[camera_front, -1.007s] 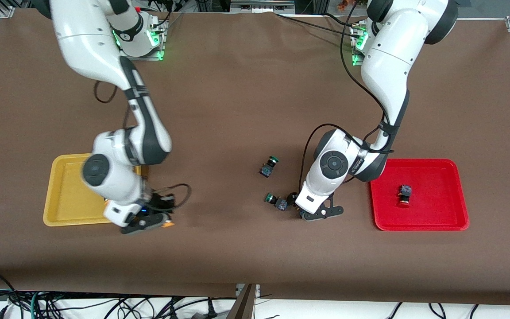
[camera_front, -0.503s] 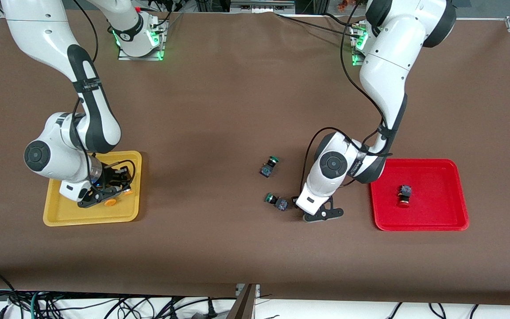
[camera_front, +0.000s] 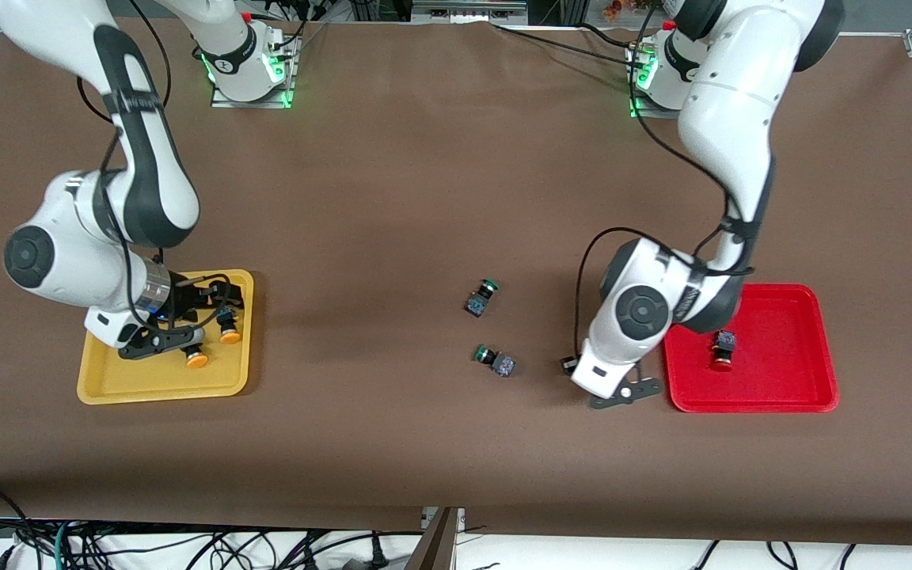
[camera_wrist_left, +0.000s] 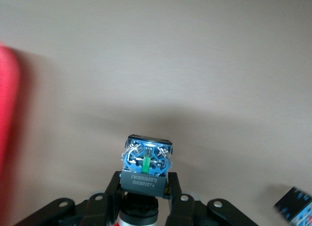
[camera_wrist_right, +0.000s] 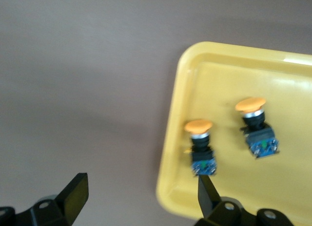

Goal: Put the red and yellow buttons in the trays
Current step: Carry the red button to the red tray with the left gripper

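Next, the left gripper releases its red button beside the one in the red tray (camera_front: 773, 356), away from the green-capped buttons.
The yellow tray (camera_front: 108, 380) lies at the right arm's end of the table with two yellow buttons (camera_front: 226, 324) (camera_front: 196, 359) in it; the right wrist view shows both (camera_wrist_right: 200, 145) (camera_wrist_right: 256, 126) lying in the tray (camera_wrist_right: 234, 84). My right gripper (camera_front: 187, 317) (camera_wrist_right: 141, 197) is open and empty above that tray's edge. The red tray (camera_front: 780, 388) holds one red button (camera_front: 723, 351). My left gripper (camera_front: 575, 368) (camera_wrist_left: 145, 187) is shut on the other red button (camera_wrist_left: 145, 170), over the table beside the red tray (camera_wrist_left: 6, 138).
Two green-capped buttons lie mid-table, one (camera_front: 481, 297) farther from the front camera than the other (camera_front: 495, 360). The nearer one's body shows at the edge of the left wrist view (camera_wrist_left: 295, 209). Brown table surface surrounds both trays.
My right gripper carried a yellow button into the yellow tray, let it go and opened. My left gripper, shut on the red button, moved from beside the green button toward the red tray.
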